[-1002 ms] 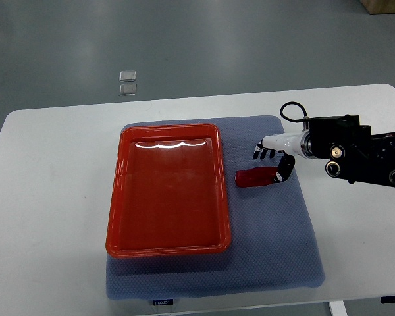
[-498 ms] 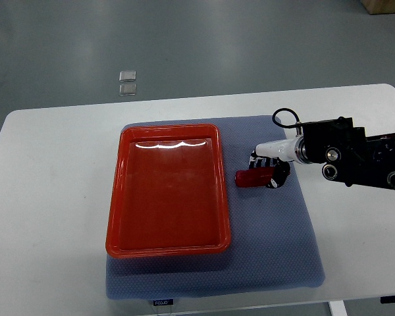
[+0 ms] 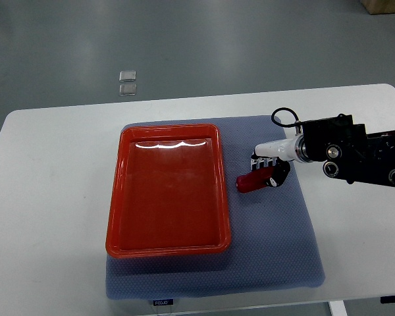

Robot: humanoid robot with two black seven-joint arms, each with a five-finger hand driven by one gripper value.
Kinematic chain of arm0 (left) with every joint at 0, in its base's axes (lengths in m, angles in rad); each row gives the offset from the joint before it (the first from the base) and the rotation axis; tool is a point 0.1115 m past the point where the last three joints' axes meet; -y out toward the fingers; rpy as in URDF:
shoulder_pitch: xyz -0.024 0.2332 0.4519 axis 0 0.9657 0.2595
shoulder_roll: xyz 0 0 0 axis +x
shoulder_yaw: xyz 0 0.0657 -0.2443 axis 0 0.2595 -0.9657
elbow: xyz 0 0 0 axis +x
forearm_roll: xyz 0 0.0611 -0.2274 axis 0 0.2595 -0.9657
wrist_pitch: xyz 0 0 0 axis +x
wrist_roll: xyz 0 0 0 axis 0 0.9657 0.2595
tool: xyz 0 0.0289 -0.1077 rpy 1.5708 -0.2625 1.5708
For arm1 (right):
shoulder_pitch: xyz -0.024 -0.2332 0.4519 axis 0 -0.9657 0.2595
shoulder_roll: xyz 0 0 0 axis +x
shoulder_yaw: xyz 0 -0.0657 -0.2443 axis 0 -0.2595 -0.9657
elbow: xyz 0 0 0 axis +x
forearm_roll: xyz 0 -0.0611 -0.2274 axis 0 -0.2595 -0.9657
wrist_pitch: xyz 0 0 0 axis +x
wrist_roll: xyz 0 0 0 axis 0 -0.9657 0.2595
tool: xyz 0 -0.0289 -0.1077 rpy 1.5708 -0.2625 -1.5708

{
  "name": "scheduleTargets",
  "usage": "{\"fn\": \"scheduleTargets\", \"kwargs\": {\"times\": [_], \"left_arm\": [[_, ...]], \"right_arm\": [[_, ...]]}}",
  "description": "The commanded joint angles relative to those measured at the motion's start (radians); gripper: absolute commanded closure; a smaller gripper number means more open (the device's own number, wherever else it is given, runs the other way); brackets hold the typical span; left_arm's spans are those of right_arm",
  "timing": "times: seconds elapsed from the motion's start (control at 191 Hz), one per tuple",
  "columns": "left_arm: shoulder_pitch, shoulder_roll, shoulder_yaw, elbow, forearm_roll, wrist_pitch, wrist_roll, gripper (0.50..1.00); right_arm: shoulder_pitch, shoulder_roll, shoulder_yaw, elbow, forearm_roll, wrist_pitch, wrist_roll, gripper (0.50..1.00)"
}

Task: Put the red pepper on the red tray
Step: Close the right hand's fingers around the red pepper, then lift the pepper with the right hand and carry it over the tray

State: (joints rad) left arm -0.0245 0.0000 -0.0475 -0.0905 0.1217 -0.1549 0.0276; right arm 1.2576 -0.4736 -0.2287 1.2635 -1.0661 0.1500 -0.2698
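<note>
The robot's right gripper needs to release the red pepper near the middle of the red tray [image 3: 176,176], slightly toward its far edge. The pepper is now just beside the tray.
The red pepper [image 3: 250,182] lies just right of the red tray [image 3: 168,230] on the blue mat, tilted with its right end raised. My right hand [image 3: 268,170] comes in from the right edge and its dark fingers are curled around the pepper's right end. The tray is a shallow rectangular dish with nothing in it. The left arm is out of view.
A blue-grey mat [image 3: 276,250] covers the middle of the white table [image 3: 46,197] under tray and pepper. Two small clear squares [image 3: 127,82] lie on the floor beyond the table's far edge. The right forearm's black housing [image 3: 355,158] hangs over the table's right side.
The right hand moved slightly left and closed its fingers on the pepper. The pepper now sits tilted, its right end lifted.
</note>
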Motion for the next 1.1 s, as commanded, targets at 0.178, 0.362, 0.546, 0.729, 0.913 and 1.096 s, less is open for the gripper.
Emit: {"fn": "scheduleTargets", "kwargs": {"times": [0.178, 0.362, 0.546, 0.729, 0.913, 1.096], "left_arm": [[0.000, 0.000, 0.000, 0.000, 0.001, 0.000, 0.000, 0.500], [0.000, 0.000, 0.000, 0.000, 0.001, 0.000, 0.000, 0.500], [0.000, 0.000, 0.000, 0.000, 0.001, 0.000, 0.000, 0.500], [0.000, 0.000, 0.000, 0.000, -0.001, 0.000, 0.000, 0.500], [0.000, 0.000, 0.000, 0.000, -0.001, 0.000, 0.000, 0.500], [0.000, 0.000, 0.000, 0.000, -0.001, 0.000, 0.000, 0.500]], "right_arm": [[0.095, -0.010, 0.011, -0.015, 0.002, -0.001, 0.029, 1.000], [0.164, 0.056, 0.012, -0.047, 0.009, -0.003, 0.034, 1.000], [0.172, 0.178, 0.016, -0.091, 0.017, -0.009, 0.040, 0.993], [0.160, 0.296, 0.014, -0.108, 0.012, -0.012, 0.058, 0.981], [0.138, 0.348, 0.012, -0.141, 0.014, -0.012, 0.060, 0.963], [0.115, 0.375, 0.012, -0.141, 0.009, -0.014, 0.060, 0.948]]}}
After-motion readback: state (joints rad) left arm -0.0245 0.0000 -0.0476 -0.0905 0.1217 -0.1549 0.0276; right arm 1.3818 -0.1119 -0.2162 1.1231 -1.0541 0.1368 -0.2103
